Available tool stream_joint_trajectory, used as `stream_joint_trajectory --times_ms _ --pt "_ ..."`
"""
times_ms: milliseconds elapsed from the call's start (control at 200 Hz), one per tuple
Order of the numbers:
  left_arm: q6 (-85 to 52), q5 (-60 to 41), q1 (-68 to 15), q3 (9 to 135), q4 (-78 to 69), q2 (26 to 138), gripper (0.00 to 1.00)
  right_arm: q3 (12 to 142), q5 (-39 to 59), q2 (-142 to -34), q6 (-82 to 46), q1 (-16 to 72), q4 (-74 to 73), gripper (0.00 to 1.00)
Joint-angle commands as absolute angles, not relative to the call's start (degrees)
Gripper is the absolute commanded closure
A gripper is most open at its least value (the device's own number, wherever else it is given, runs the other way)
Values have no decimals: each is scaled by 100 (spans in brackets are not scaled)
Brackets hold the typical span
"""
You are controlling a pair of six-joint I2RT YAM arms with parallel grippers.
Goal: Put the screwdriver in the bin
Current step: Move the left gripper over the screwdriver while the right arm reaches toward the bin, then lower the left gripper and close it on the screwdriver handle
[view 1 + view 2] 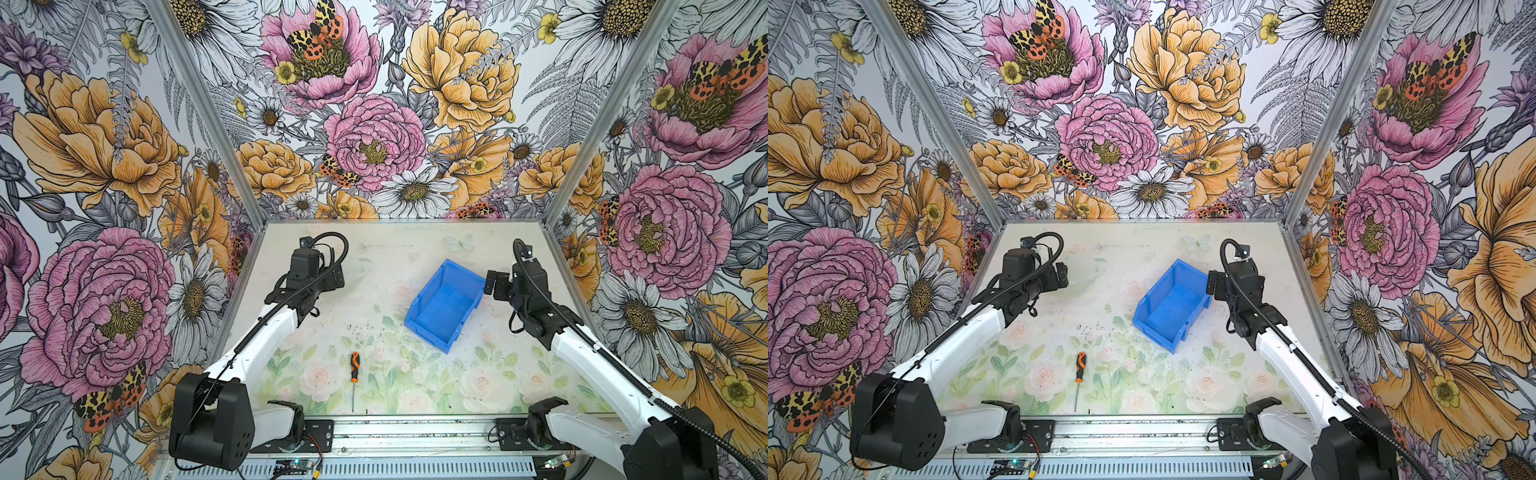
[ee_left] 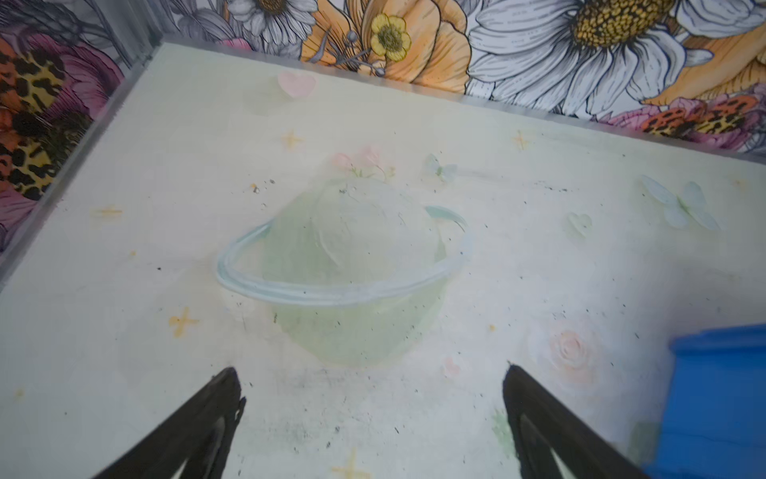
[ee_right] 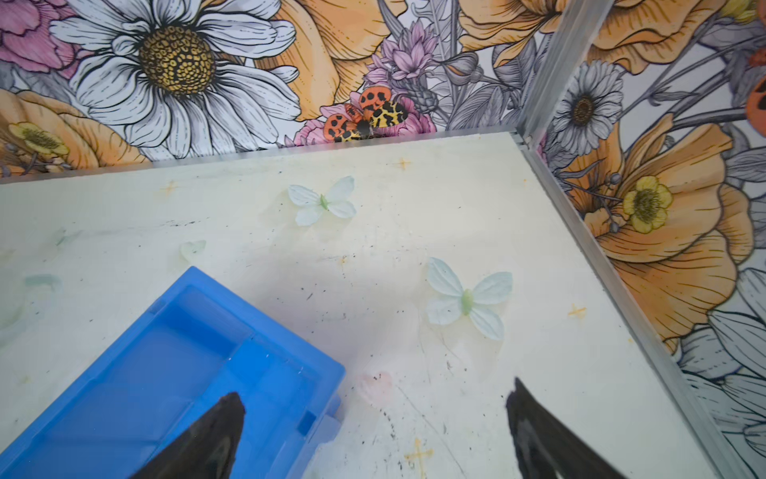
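I need to next close my left gripper on the middle of the screwdriver's orange-and-black handle (image 1: pixel 354 368).
The screwdriver (image 1: pixel 354 367) (image 1: pixel 1080 367), with an orange-and-black handle and a thin silver shaft, lies flat near the table's front edge, shaft pointing at the front rail. Nothing touches it. The blue bin (image 1: pixel 446 303) (image 1: pixel 1167 307) stands empty at mid-right, turned at an angle. My left gripper (image 2: pixel 371 373) (image 1: pixel 334 276) hangs open over bare table at the back left, far from the screwdriver; the bin's edge (image 2: pixel 721 398) shows at its side. My right gripper (image 3: pixel 375 394) (image 1: pixel 494 282) is open beside the bin's far right corner (image 3: pixel 166 373), one finger (image 3: pixel 219 431) over its rim.
The table (image 1: pixel 395 257) carries a pale floral print with dark specks. Flower-patterned walls with aluminium posts (image 1: pixel 582 158) close the left, back and right sides. A metal rail (image 1: pixel 415 434) with both arm bases runs along the front edge.
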State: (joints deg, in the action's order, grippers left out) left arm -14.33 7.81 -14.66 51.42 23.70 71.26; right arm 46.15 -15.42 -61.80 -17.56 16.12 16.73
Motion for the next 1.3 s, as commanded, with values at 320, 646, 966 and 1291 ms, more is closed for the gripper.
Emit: stream_joint_trajectory --times_ms 320,646,966,1291 --pt "-2888 479 -3041 5541 4945 6903 1 5401 -152 -6547 -1490 1819 2075 1" --pt "-4113 400 -3567 4639 4963 6675 1 5415 291 -6376 -1326 1915 2412 0" --pt "-4661 613 -4060 3783 4949 6297 3 5270 411 -6026 -1115 2327 2548 0" --pt "-4670 365 -4147 3543 4584 6569 18 5473 386 -6296 -1132 2382 2527 0"
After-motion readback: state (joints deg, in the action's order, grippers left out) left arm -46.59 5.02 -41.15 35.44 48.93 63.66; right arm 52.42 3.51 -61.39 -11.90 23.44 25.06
